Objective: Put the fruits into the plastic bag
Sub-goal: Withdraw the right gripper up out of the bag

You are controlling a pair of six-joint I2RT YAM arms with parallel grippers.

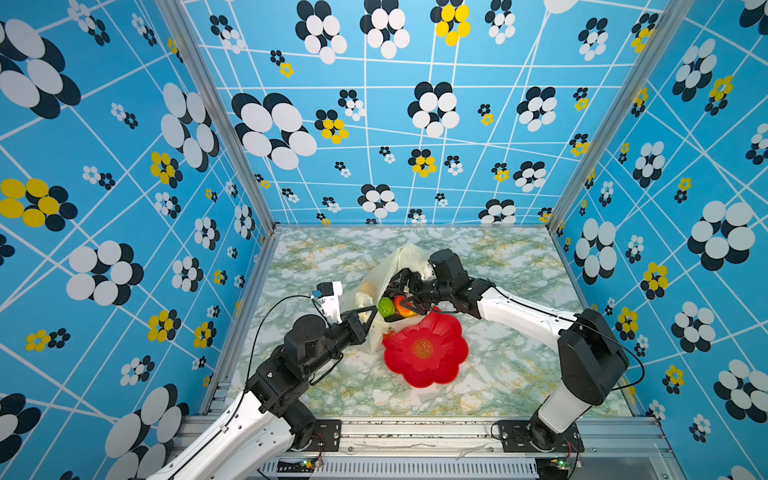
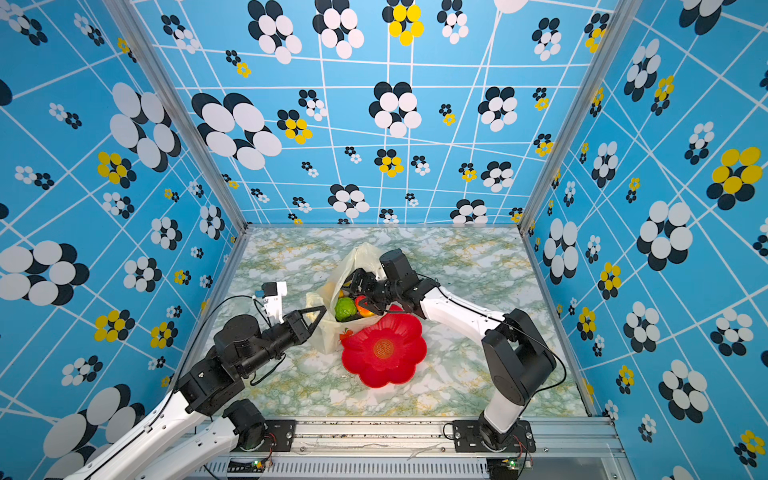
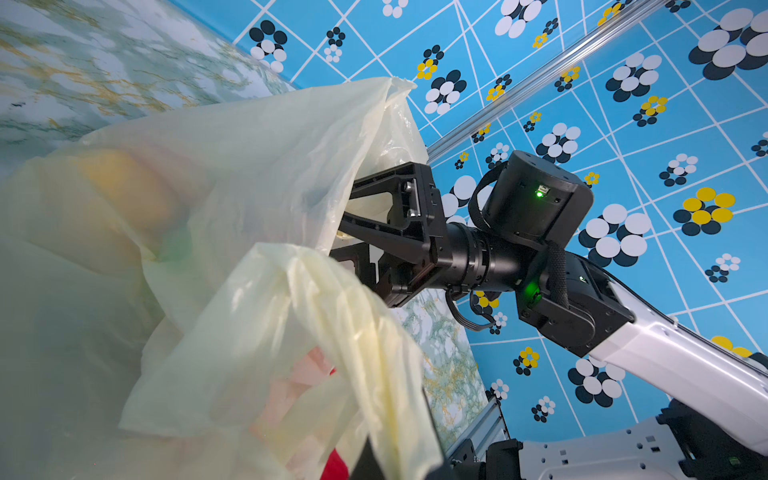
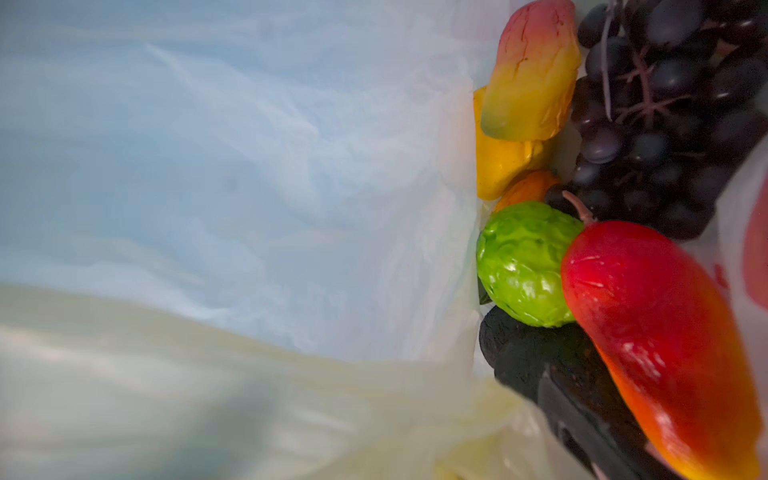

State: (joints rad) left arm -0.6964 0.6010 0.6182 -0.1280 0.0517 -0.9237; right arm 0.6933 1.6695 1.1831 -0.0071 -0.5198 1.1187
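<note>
The plastic bag has a far rim (image 1: 424,253), across from the near rim that my left gripper holds, and my right gripper should close on it.
The plastic bag (image 1: 376,332) (image 2: 328,336) stands open at the middle of the table in both top views. My left gripper (image 1: 373,312) (image 2: 321,311) is shut on the bag's near rim and holds the mouth up. My right gripper (image 1: 405,293) (image 2: 360,294) reaches into the mouth with its jaws open and nothing between them. A green round fruit (image 1: 386,307) (image 4: 523,266) and a red-orange mango (image 1: 404,308) (image 4: 665,340) lie inside beside it. Deeper in are the grape bunch (image 4: 665,124), a yellow-red mango (image 4: 532,75) and a dark avocado (image 4: 532,361).
A red flower-shaped plate (image 1: 424,353) (image 2: 382,353) lies bare right in front of the bag, touching its base. Blue patterned walls close the marbled table (image 1: 498,257) on three sides. In the left wrist view the right arm (image 3: 536,208) crosses into the bag (image 3: 228,199).
</note>
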